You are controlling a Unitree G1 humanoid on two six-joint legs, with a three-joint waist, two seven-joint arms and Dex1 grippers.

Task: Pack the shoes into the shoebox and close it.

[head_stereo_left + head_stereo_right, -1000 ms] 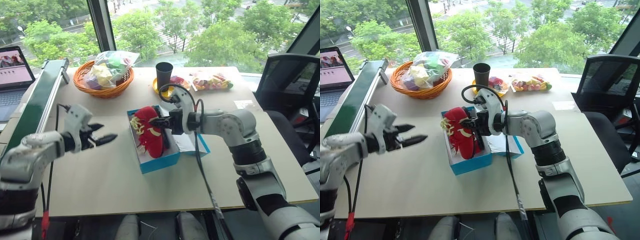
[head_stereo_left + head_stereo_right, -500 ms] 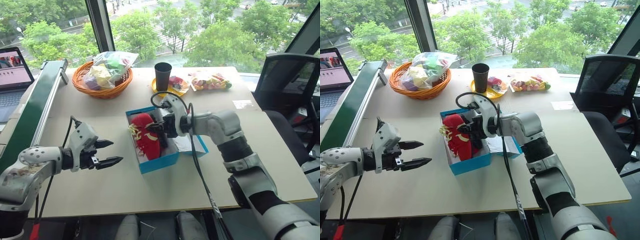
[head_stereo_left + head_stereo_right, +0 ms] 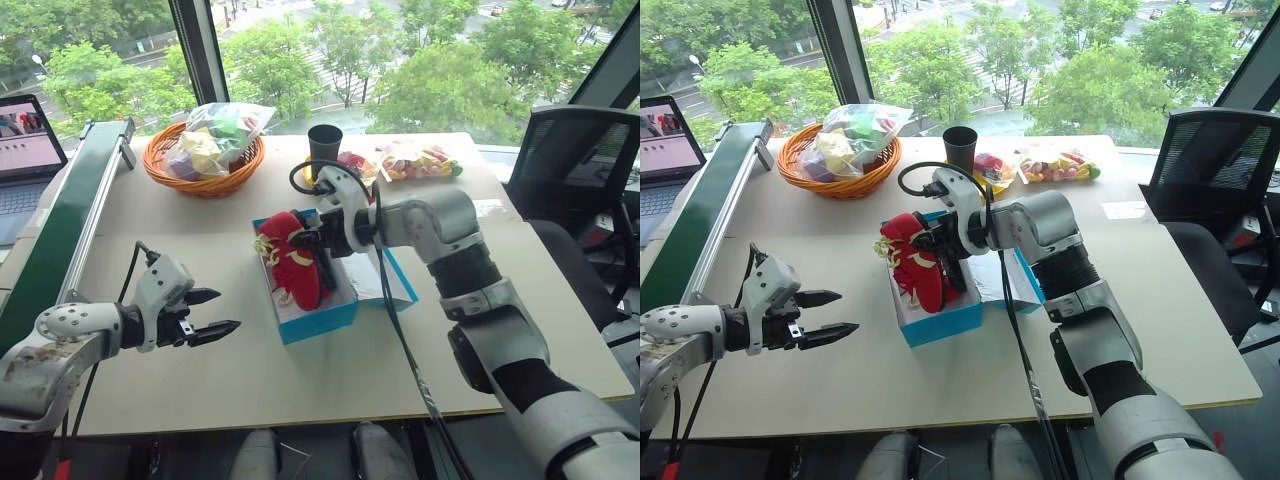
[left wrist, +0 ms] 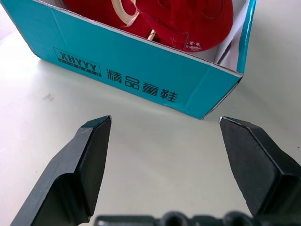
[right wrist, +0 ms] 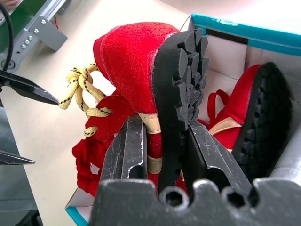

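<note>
Next, my right gripper lets go of the held red shoe inside the turquoise shoebox point(image 3: 286, 277) point(image 5: 162, 136), against the second red shoe.
The turquoise shoebox point(image 3: 320, 322) stands open at the table's middle, its lid point(image 3: 392, 285) folded out to the right. My right gripper point(image 3: 318, 238) is shut on one red shoe point(image 5: 136, 61), pinching its dark sole and side, and holds it tilted over the box's left rim with the cream laces hanging outward. A second red shoe point(image 5: 249, 108) lies on its side inside the box. My left gripper point(image 3: 225, 310) is open just above the table left of the box, apart from it and pointing at its printed side wall point(image 4: 141, 75).
At the back of the table stand an orange wicker basket point(image 3: 205, 165) of wrapped toys, a black cup point(image 3: 326, 150) and a packet of sweets point(image 3: 420, 160). A green rail point(image 3: 75, 215) runs along the left edge beside a laptop point(image 3: 25, 150). A black chair point(image 3: 580, 170) is on the right.
My left gripper, still open, has sunk and drawn back toward the table's near edge. My right gripper has carried the held shoe a little to the left and farther over the box.
</note>
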